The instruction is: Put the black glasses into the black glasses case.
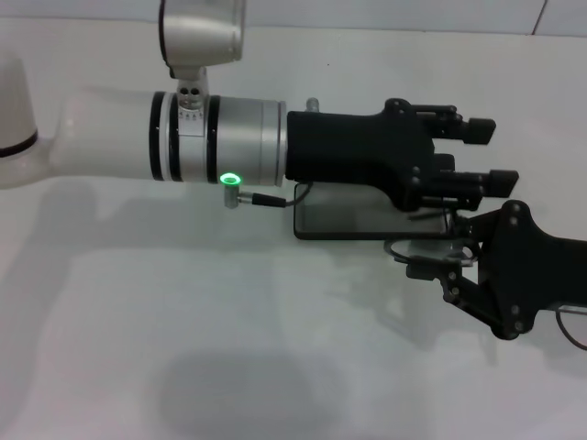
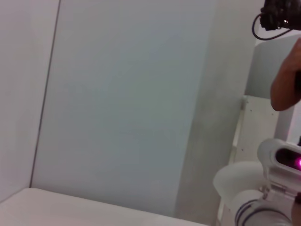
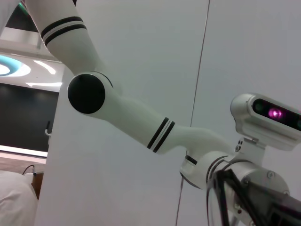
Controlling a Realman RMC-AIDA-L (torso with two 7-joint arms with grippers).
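Next, I open my right gripper to let go of the black glasses in the middle of the grey tray (image 1: 369, 211) of the black glasses case.
The black glasses case (image 1: 353, 218) lies flat on the white table, partly hidden under my left arm. My left gripper (image 1: 491, 154) hovers just above the case's right end, open with nothing between its fingers. My right gripper (image 1: 438, 266) reaches in from the right at the case's near right corner and looks shut on the black glasses (image 1: 396, 246), whose thin wire rim sticks out over the case edge. In the right wrist view, a thin black rim of the glasses (image 3: 210, 197) shows close to the camera. The left wrist view shows neither object.
A white link of my left arm shows at the far left. A thin cable (image 1: 573, 335) loops beside the right arm. The left wrist view faces a pale wall (image 2: 117, 94) with a person's hand (image 2: 286, 89) at its edge.
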